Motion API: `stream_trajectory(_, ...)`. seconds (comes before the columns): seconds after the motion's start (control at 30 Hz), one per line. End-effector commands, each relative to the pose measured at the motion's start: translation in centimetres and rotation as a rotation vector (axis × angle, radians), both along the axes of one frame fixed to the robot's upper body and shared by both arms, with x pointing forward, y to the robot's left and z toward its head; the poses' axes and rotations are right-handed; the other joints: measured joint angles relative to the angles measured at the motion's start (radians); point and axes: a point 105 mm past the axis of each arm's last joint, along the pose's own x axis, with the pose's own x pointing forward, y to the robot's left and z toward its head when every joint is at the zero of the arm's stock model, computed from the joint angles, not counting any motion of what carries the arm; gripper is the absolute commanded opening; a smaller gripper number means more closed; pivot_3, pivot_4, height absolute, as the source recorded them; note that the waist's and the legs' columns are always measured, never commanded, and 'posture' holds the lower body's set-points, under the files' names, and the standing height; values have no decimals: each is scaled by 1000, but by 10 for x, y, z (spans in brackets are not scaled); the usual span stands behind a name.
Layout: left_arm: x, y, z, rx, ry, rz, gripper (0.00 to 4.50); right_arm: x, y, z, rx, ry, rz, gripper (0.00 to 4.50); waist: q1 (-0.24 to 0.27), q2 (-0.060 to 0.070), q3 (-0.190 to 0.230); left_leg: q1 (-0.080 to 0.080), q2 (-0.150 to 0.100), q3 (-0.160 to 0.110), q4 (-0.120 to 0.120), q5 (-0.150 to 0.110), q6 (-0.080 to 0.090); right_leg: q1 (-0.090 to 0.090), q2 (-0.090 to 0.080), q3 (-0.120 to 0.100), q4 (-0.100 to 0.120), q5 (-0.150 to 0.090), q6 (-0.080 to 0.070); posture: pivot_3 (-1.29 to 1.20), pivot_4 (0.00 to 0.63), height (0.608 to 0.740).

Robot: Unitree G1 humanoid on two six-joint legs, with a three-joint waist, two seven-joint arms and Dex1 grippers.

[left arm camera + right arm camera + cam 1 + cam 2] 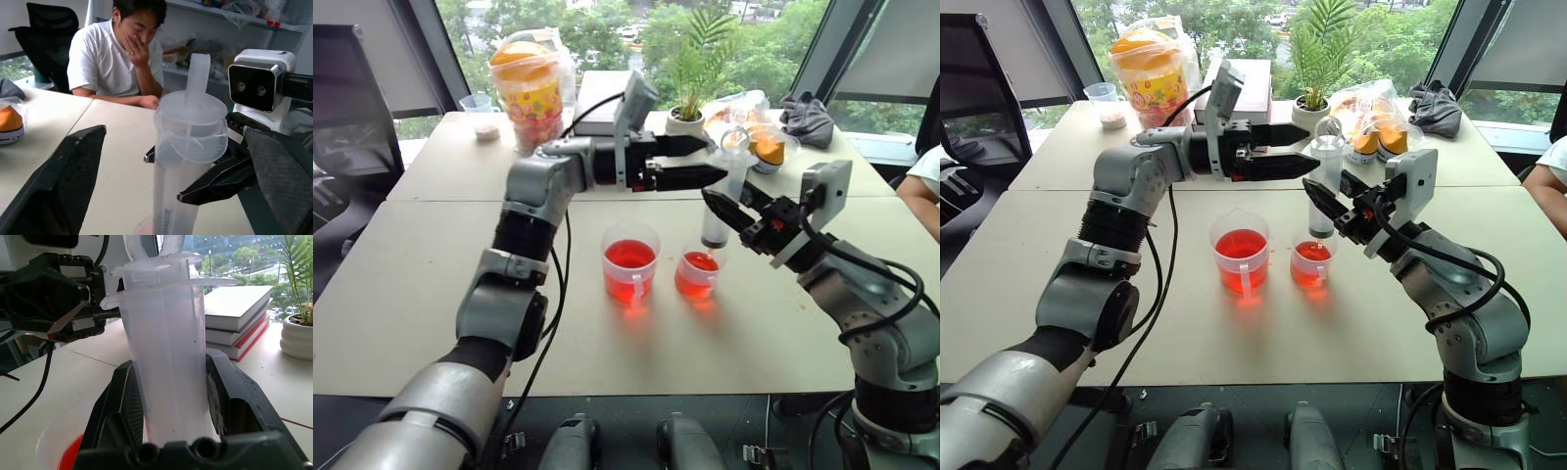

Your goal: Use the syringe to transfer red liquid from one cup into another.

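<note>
I will have my right gripper let go of the syringe flat on the table (797, 271), beside the smaller beaker and opposite the larger beaker.
The syringe (717, 217) stands upright over the smaller beaker (697, 276), its tip pointing down into the mouth. My right gripper (720, 211) is shut on the clear barrel (166, 357). My left gripper (715, 160) reaches in from the left at the height of the plunger's top (198, 73). It is open, with its fingers (63, 181) standing clear on either side of the syringe. Red liquid fills the lower part of the smaller beaker and of the larger beaker (629, 262), which stands just to its left.
At the back of the table are a snack jar (529, 88), a small clear cup (477, 102), stacked books (600, 106), a potted plant (685, 119), bagged orange items (766, 147) and a grey cloth (808, 117). A person in a white shirt (112, 54) sits at the right edge.
</note>
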Motion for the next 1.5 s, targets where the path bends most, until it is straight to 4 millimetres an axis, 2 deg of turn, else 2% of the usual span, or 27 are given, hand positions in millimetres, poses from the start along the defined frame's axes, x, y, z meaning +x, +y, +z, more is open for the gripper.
stream_trajectory(0.03, -3, 27, 34, -65, -82, 42, 4404, -6, 3, 9, -11, -48, 10, 1390, 0, 0, 0, 0, 0, 0, 0, 0, 0, 0, 0, 0, 0, 0, 0, 0, 150, 740)
stream_trajectory(0.1, -4, 41, 30, -47, -79, 70, 4404, -4, 1, 12, -17, -50, -1, 1390, 2, 0, 0, 0, 0, 0, 0, 0, 0, 0, 0, 0, 0, 0, 0, 0, 150, 740)
stream_trajectory(0.17, -4, 54, 22, -32, -58, 98, 4404, -2, -4, 24, 7, -54, -18, 1390, 3, 0, 0, 0, 0, 0, 0, 0, 0, 0, 0, 0, 0, 0, 0, 0, 150, 740)
stream_trajectory(0.3, -13, 75, 2, 5, -18, 137, 4404, 0, -16, 57, 23, -56, -33, 1390, 5, 0, 0, 0, 0, 0, 1, 0, 0, 0, -2, 0, 1, 0, 0, 0, 150, 740)
stream_trajectory(0.4, -19, 86, -5, 8, 11, 175, 4404, 12, -41, 78, 37, 21, -142, 1390, 8, 0, 0, 0, 0, 0, 1, 0, 0, 0, -5, -1, 1, 0, 0, 0, 150, 740)
stream_trajectory(0.5, -25, 94, -10, 8, 29, 204, 4404, 28, -74, 78, 31, 182, -286, 1390, 9, 0, 0, 0, -1, -1, 1, 0, 0, 1, -7, -1, 0, 0, 0, 0, 150, 740)
stream_trajectory(0.6, -29, 100, -13, 5, 39, 230, 4404, 37, -96, 61, -11, 357, -370, 1390, 7, 0, 0, 0, -1, -1, 0, 0, 0, 1, -7, 0, -1, 0, 0, 0, 150, 740)
stream_trajectory(0.67, -32, 103, -15, 3, 44, 240, 4404, 41, -108, 42, -72, 478, -420, 1390, 5, 0, 0, 0, -1, 0, 0, 0, 0, 1, -7, 0, -1, 0, -1, 0, 150, 740)
stream_trajectory(0.8, -36, 104, -19, 6, 46, 247, 4404, 49, -123, 10, -118, 644, -466, 1390, 3, 0, 0, 0, -1, 0, -1, 0, 0, 1, -7, 0, -2, 0, -1, 0, 150, 740)
stream_trajectory(0.87, -39, 103, -22, 7, 49, 249, 4404, 56, -135, -16, -115, 773, -508, 1390, 1, 0, 0, 0, -1, 1, -1, 0, 0, 1, -6, 0, -2, 0, -1, 0, 150, 740)
stream_trajectory(1.07, -45, 102, -28, 21, 53, 267, 4404, 64, -146, -68, -104, 1013, -550, 1390, 3, 0, 0, 0, -1, 1, -1, 0, 0, 0, -5, 0, -2, 0, 0, 0, 150, 740)
stream_trajectory(1.17, -47, 104, -30, 27, 56, 277, 4404, 66, -149, -84, -101, 1066, -563, 1390, 3, 0, 0, 0, -1, 1, -1, 0, 0, 0, -4, 0, -2, 0, 0, 0, 150, 740)
stream_trajectory(1.2, -48, 104, -31, 36, 56, 279, 4500, 66, -150, -88, -107, 1074, -563, 2447, 3, 0, 0, -1, -1, 1, -1, 0, 0, 0, -4, 0, -2, 0, 0, 0, 150, 740)
stream_trajectory(1.27, -50, 104, -33, 44, 58, 279, 4500, 67, -150, -91, -111, 1081, -559, 3348, 3, 0, 0, 0, -1, 1, -1, 0, 0, 0, -4, 0, -2, 0, 0, 0, 150, 740)
stream_trajectory(1.33, -52, 104, -34, 45, 61, 278, 4500, 67, -150, -89, -110, 1075, -551, 4453, 4, 0, 0, 0, -1, 1, -1, 0, 0, 0, -4, 0, -2, 0, 0, 0, 150, 740)
stream_trajectory(1.43, -53, 105, -34, 47, 63, 279, 4500, 67, -151, -81, -122, 1044, -546, 4453, 3, 0, 0, 0, -1, 1, -1, 0, 0, 0, -3, 0, -2, 0, 0, 0, 150, 740)
stream_trajectory(1.5, -54, 106, -34, 50, 67, 277, 4500, 66, -148, -63, -161, 962, -517, 4453, 3, 0, 0, 0, -1, 1, -1, 0, 0, 0, -3, 0, -2, 0, 0, 0, 150, 740)
